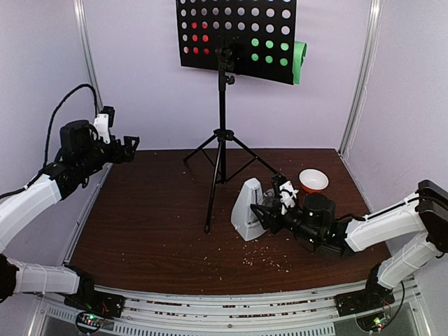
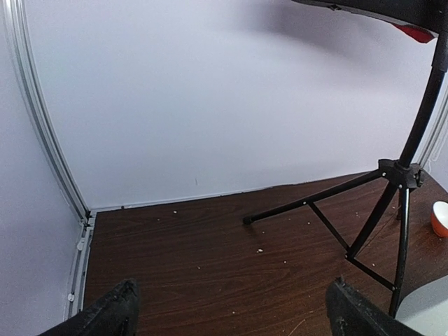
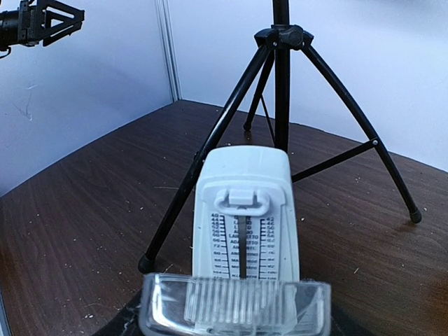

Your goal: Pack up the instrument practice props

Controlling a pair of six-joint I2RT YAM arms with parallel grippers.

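Note:
The robot's right gripper needs to release the clear plastic cover against the front side of the white metronome (image 1: 254, 208) (image 3: 243, 262).
The black perforated music stand (image 1: 222, 119) stands on tripod legs at the back centre. A red sheet (image 1: 199, 38) and a green sheet (image 1: 299, 61) show through and past its desk. The white pyramid metronome (image 1: 246, 208) stands right of the legs, its face uncovered in the right wrist view (image 3: 245, 210). My right gripper (image 1: 266, 213) is just right of it, shut on the clear plastic cover (image 3: 234, 308), held level close in front of the metronome's face. My left gripper (image 1: 129, 147) is open and empty, raised at the far left (image 2: 234, 315).
A small orange-and-white bowl (image 1: 313, 180) sits behind the right gripper, also at the edge of the left wrist view (image 2: 439, 218). The tripod legs (image 3: 280, 42) spread behind the metronome. White walls close the back and sides. Crumbs dot the brown table (image 1: 154, 224).

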